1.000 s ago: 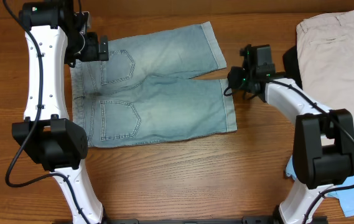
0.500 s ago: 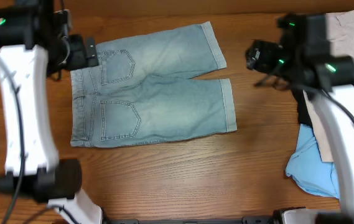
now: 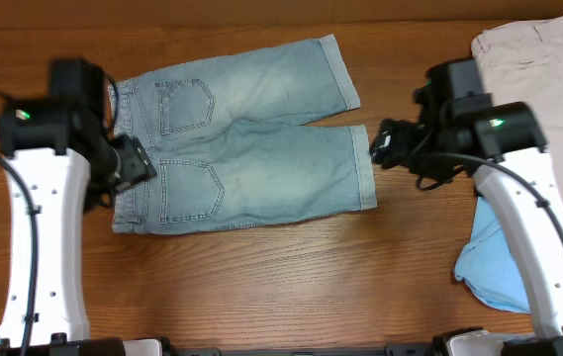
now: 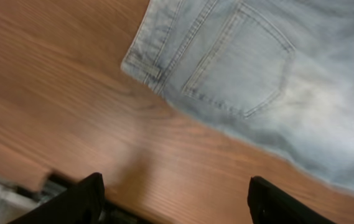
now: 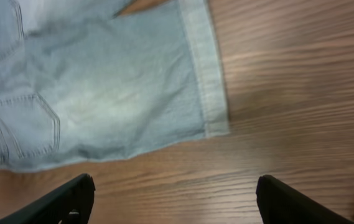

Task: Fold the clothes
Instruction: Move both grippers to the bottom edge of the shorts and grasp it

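Observation:
Next, my right gripper grabs the near corner of the hem (image 3: 370, 206) (image 5: 219, 131) on the near leg of the denim shorts.
The light-wash denim shorts (image 3: 251, 148) lie flat, back pockets up, waistband to the left and cuffed hems to the right. My left gripper (image 3: 131, 163) hovers open and empty by the waistband's near end. In the left wrist view the waistband corner (image 4: 142, 62) and a back pocket (image 4: 239, 68) lie ahead of the open gripper (image 4: 177, 205), which is over bare wood. My right gripper (image 3: 382, 143) hovers open and empty just right of the near leg's hem. In the right wrist view that cuffed hem (image 5: 204, 68) lies ahead of the open gripper (image 5: 177, 202).
Beige shorts (image 3: 528, 79) lie at the back right. A sky-blue piece (image 3: 494, 267) lies at the right front, partly under my right arm. The wooden table (image 3: 281, 287) runs bare along the front of the denim shorts.
Both arms have swung toward the front. The left gripper went from the far waist corner to the near waist end. The right gripper rose beside the near leg's hem. The shorts have not moved.

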### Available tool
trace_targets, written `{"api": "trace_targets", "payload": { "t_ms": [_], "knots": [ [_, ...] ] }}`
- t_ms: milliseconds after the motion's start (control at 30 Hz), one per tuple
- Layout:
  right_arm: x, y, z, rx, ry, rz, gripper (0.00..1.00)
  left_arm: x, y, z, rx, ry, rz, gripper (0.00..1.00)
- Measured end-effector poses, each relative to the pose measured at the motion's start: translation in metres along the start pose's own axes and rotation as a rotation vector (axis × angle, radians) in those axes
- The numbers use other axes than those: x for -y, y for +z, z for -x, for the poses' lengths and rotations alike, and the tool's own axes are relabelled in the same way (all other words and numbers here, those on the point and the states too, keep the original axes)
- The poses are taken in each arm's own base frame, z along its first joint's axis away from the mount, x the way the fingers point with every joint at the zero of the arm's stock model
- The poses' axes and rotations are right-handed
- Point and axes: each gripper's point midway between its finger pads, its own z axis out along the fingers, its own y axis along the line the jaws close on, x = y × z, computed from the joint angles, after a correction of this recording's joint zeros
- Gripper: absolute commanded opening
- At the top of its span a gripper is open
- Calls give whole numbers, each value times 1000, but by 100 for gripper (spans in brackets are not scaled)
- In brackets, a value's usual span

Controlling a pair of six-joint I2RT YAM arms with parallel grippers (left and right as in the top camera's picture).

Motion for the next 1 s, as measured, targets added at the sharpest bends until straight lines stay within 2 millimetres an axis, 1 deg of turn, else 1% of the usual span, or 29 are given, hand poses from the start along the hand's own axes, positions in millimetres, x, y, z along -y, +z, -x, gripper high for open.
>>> {"api": "trace_targets", "payload": {
  "t_ms": [67,167,200,233,300,433,533,600,667,767,900,1000],
  "knots": [
    [-6,16,-10,-24,-24,7,91,-5,28,-9,-8,-77,16,78],
    [-10,34,-24,-55,-48,8,91,-14,63,-24,-24,-207,37,76],
    [-9,37,-27,-62,-51,7,91,-16,70,-26,-22,-237,39,73],
    [-8,41,-29,-67,-52,4,91,-19,83,-28,-23,-293,46,69],
    [-7,47,-28,-60,-57,8,91,-21,100,-29,-9,-364,42,64],
    [2,61,-38,-86,-56,-6,91,-29,131,-30,17,-465,37,60],
    [6,71,-43,-94,-58,-10,90,-33,146,-22,62,-513,24,57],
    [8,76,-46,-97,-61,-10,90,-36,153,-17,94,-538,15,53],
    [10,80,-47,-99,-62,-9,90,-40,158,-13,115,-564,13,50],
    [12,84,-51,-107,-64,-9,90,-45,163,-11,138,-581,18,47],
    [13,86,-53,-113,-62,-10,89,-45,170,0,181,-588,16,38],
    [12,86,-53,-111,-64,-9,89,-44,181,4,179,-588,30,35]
  ]
}}
